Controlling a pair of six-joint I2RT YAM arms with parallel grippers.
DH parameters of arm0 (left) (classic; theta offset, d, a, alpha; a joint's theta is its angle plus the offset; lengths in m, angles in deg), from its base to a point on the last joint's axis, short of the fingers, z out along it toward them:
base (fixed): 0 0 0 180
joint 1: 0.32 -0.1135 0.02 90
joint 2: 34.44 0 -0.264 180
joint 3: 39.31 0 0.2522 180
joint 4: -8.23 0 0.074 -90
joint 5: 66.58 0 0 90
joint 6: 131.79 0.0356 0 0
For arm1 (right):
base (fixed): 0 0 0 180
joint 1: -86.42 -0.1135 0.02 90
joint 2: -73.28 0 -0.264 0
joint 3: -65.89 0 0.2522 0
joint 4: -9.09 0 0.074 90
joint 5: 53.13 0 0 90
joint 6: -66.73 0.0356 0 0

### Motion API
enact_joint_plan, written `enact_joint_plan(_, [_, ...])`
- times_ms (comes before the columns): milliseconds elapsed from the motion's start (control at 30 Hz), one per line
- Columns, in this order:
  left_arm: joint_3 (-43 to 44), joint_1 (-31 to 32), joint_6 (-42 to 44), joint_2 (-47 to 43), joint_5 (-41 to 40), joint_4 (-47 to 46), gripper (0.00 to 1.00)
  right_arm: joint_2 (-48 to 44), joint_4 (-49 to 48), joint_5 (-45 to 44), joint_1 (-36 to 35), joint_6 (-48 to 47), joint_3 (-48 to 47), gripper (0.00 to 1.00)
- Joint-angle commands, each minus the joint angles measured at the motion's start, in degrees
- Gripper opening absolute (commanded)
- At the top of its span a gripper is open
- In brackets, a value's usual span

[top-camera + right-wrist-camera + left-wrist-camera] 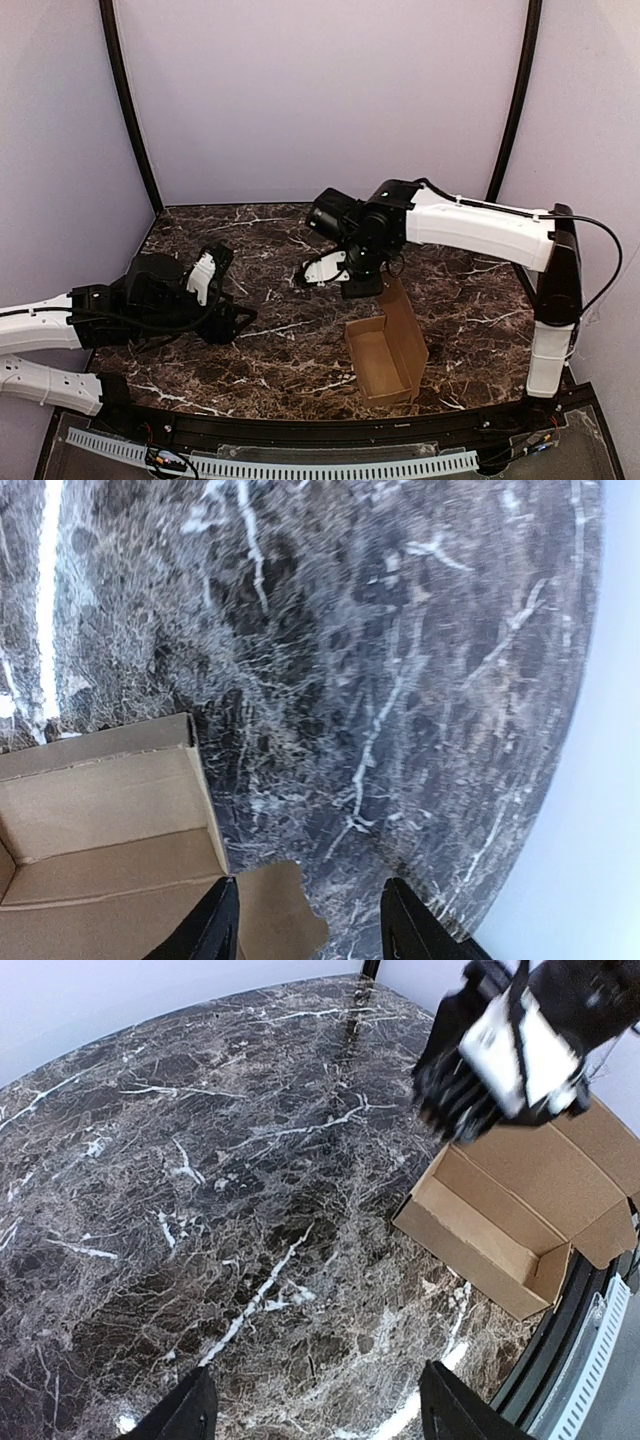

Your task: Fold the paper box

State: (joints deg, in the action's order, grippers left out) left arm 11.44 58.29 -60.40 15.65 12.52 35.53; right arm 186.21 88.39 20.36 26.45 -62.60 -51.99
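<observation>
The robot's left gripper will close on the far short side (351, 322) (408, 1198) of the paper box, near its corner away from the lid flap.
The paper box (385, 345) is plain brown cardboard, half formed into a narrow open tray with its lid flap standing up on the right side. It lies on the marble table right of centre. It shows in the left wrist view (520, 1215) and in the right wrist view (105, 830). My right gripper (340, 275) is open and empty, hovering just above and behind the box's far end; part of the box's standing lid flap shows between its fingers in the right wrist view. My left gripper (232, 322) is open and empty, high over the table well left of the box.
The dark marble table (250, 240) has a black raised rim along its near edge (300, 430). Pale curtain walls with black poles (130, 110) close in the back and sides. The right arm's white link (480, 225) reaches over the table's right half.
</observation>
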Motion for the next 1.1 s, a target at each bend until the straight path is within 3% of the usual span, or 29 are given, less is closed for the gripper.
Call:
enact_joint_plan(0, [1.62,-0.21,0.92,3.72,1.82,-1.22,0.70,-9.41,-8.59,-1.01,0.62,3.88,2.92,0.49])
enact_joint_plan(267, [8.31,-0.31,3.83,16.13,5.72,-4.52,0.71,-24.22,-24.44,-8.94,2.07,9.62,15.03,0.58])
enact_joint_plan(367, [11.29,-0.34,4.58,22.68,8.15,-6.42,0.72,-30.58,-30.09,-10.64,3.61,13.71,20.12,0.70])
enact_joint_plan(500, [18.01,-0.41,6.18,31.55,14.05,-7.62,0.73,-37.75,-33.00,-8.60,5.49,18.76,25.67,0.78])
enact_joint_plan(833, [36.82,-0.39,11.72,52.40,21.76,-2.23,0.73,-46.48,-36.11,-4.80,9.90,27.05,39.86,0.81])
enact_joint_plan(1067, [45.55,-0.40,14.69,61.97,23.74,2.39,0.72,-51.32,-39.77,-1.20,12.07,30.40,46.20,0.82])
